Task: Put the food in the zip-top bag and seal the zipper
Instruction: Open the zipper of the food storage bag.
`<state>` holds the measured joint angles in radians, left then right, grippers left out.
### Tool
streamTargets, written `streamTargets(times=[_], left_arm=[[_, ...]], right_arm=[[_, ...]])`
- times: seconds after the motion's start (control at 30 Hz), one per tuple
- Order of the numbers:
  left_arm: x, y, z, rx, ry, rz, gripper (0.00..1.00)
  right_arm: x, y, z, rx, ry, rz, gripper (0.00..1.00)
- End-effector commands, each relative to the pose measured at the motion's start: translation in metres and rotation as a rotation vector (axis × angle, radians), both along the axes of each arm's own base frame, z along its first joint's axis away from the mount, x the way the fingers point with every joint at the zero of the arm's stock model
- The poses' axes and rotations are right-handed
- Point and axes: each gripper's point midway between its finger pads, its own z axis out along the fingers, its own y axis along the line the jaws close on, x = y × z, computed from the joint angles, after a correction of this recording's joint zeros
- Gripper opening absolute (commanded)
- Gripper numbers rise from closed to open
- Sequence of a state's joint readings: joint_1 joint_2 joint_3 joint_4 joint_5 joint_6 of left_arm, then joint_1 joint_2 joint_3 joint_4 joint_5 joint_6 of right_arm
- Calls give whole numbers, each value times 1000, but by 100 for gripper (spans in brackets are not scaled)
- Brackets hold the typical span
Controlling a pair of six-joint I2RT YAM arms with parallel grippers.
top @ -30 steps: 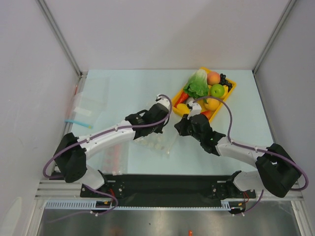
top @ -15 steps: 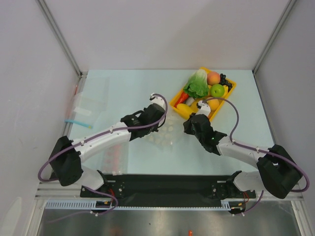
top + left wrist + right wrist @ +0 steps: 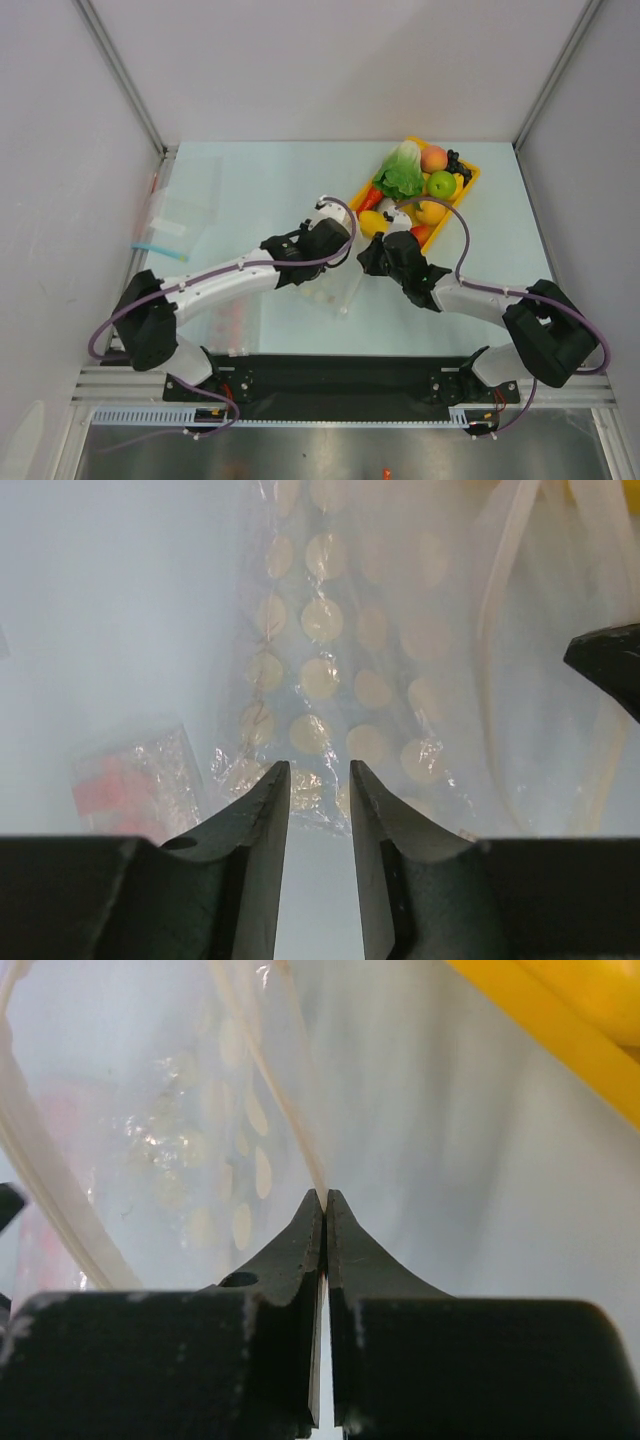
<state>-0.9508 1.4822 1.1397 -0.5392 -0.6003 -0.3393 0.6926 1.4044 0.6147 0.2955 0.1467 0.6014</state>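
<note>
My left gripper needs to pinch that zipper piece (image 3: pixel 489 725), the loose piece of the bag's zipper that its fingers are off, to keep the opening of the bag open for the lettuce.
The clear zip-top bag (image 3: pixel 333 290) with whitish dots lies on the table between my two grippers. In the left wrist view the bag (image 3: pixel 340 670) fills the middle. My left gripper (image 3: pixel 316 772) is narrowly open, with the bag's crinkled bottom edge right at its fingertips. My right gripper (image 3: pixel 325 1196) is shut on the pale zipper strip (image 3: pixel 275 1070) at the bag's mouth and holds it lifted. The food sits in the yellow tray (image 3: pixel 468 185): lettuce (image 3: pixel 402 172), peach (image 3: pixel 433 158), green apple (image 3: pixel 441 184) and yellow fruit (image 3: pixel 432 211). No food shows inside the bag.
A flat clear bag with a blue strip (image 3: pixel 160 243) lies at the far left. A clear bag with red bits (image 3: pixel 232 315) lies near the left arm and shows in the left wrist view (image 3: pixel 125 780). The tray's edge (image 3: pixel 560 1040) is close beside my right gripper.
Both grippers drew slightly apart half a second ago and have come back together. The bag shifted with them and now lies lower, with its mouth held toward the tray.
</note>
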Motion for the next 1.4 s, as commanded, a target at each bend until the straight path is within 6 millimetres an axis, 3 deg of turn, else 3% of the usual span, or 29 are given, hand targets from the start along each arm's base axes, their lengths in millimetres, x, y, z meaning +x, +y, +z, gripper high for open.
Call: streamTargets(times=[0.0,0.07,0.17,0.2,0.3,0.43,0.5,0.63,0.83,1.0,1.17,1.3,1.37], left_arm=[[8,1,-6,83,11,29,36],[9,-7,-9,73,26,13,36],[6,-13,-6,26,21,-17,46],[5,-14,7,-17,-7,-19,53],[0,-17,21,-103,-50,-44,68],[-11,-14,52,-257,-125,-81,75],[-16,-19,56,-312,-138,-117,77],[-21,-30,52,-345,-112,-166,79],[-19,-51,27,-306,-28,-205,79],[-14,-53,-2,-211,37,-179,67],[-11,-53,-10,-174,60,-164,53],[-8,-39,-11,-95,57,-121,9],[-5,-29,-2,-65,25,-84,1]], right_arm=[[1,11,7,44,-38,43,0],[0,16,10,55,-43,66,0],[-1,17,12,49,-52,72,0],[-1,17,12,48,-51,72,0],[-3,18,15,46,-61,77,0],[-5,21,21,37,-80,91,0],[-6,21,23,26,-90,87,0],[-8,25,27,21,-107,93,0],[-10,25,32,17,-123,94,0],[-10,24,34,14,-131,89,0],[-9,21,32,19,-119,72,0],[-5,16,26,34,-86,58,0],[-4,14,21,42,-62,51,0]])
